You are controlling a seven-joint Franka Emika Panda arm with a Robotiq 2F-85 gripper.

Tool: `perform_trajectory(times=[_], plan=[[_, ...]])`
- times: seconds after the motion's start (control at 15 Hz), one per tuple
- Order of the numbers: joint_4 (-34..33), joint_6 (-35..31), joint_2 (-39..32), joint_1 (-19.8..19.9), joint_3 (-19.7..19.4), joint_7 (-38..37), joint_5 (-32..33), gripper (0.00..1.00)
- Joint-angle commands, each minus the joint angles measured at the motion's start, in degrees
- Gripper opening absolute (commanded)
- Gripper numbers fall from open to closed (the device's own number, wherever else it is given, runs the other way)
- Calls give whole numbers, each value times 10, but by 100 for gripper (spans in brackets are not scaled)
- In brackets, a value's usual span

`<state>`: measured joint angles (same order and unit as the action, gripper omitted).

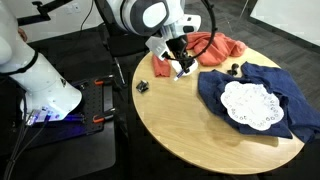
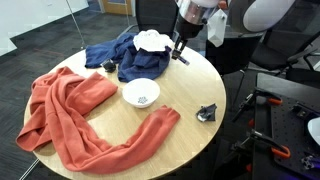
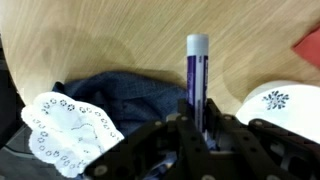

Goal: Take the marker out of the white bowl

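The robot's gripper needs to put the marker, now held roughly level above the table, down on the bare wood (image 1: 179,109) between the small black object and the blue cloth.
My gripper (image 2: 178,52) is shut on the marker (image 3: 197,75), which is held roughly level between the jaws. In the wrist view it shows a purple body and a pale tip. I hold it above the table between the white bowl (image 2: 140,94) and the blue cloth. The bowl is small and round with a small dark print inside, and nothing else lies in it. It also shows at the right of the wrist view (image 3: 275,105). In an exterior view my gripper (image 1: 180,65) partly hides the bowl.
A white lace doily (image 2: 152,40) lies on a crumpled blue cloth (image 2: 125,58) at one side of the round wooden table (image 2: 180,140). A long red cloth (image 2: 70,110) curls around the bowl. A small black object (image 2: 207,113) sits near the table edge.
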<state>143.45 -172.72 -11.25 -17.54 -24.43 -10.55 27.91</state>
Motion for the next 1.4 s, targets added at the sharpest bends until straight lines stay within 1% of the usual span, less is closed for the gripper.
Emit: perform_trajectory(times=[0.0, 0.2, 0.33, 0.4, 0.67, 0.8, 0.93, 1.07, 1.33], plan=[[23, 15, -2, 36, 40, 113, -10, 5], [28, 31, -9, 58, 59, 196, -5, 5], [21, 56, -15, 61, 57, 237, 9, 5], [14, 80, -18, 91, 81, 245, 32, 5], [-2, 136, -37, 132, 114, 296, 56, 5], [-10, 145, -51, 149, 126, 307, 64, 5], [-19, 139, -71, 161, 134, 306, 66, 5], [-31, 132, -94, 164, 134, 295, 74, 5], [-52, 124, -134, 169, 139, 295, 70, 5]])
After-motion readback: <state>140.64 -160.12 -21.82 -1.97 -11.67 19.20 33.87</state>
